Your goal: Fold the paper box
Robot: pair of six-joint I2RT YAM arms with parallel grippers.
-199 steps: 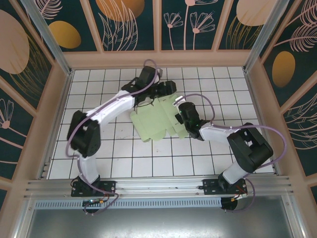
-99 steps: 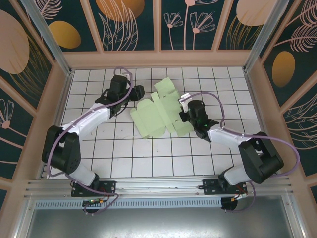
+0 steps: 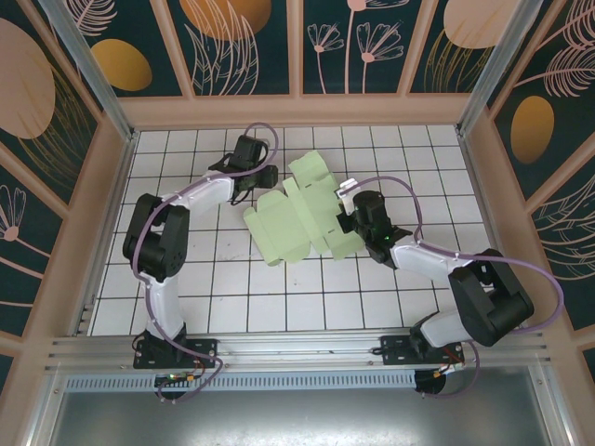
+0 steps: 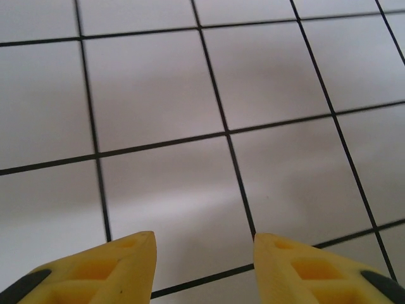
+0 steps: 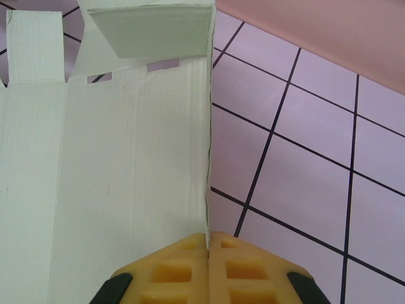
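The small flap at the sheet's far end lies flat next to the raised flap. Next, my left gripper takes the flat flap (image 3: 289,184) and folds it up.
The paper box (image 3: 296,221) is a pale mint-green die-cut sheet lying mostly flat in the middle of the white tiled floor, with one flap folded up at its far end (image 3: 311,172). My right gripper (image 3: 347,217) is shut on the sheet's right edge. In the right wrist view its yellow fingers (image 5: 208,235) pinch that thin edge of the paper box (image 5: 126,177), and the raised flap (image 5: 152,28) stands ahead. My left gripper (image 3: 257,176) hovers just left of the sheet's far left corner. Its fingers (image 4: 204,235) stand apart over bare tiles, holding nothing.
Peach wooden walls (image 3: 297,110) enclose the tiled floor on three sides, and the back wall (image 5: 329,31) is close ahead of the right gripper. An aluminium rail (image 3: 297,348) runs along the near edge. Bare tiles (image 3: 279,297) lie in front of the sheet.
My left gripper has come off the sheet's far flap, moved left, and now sits beside the sheet with its jaws narrower. The right gripper keeps its grip in place.
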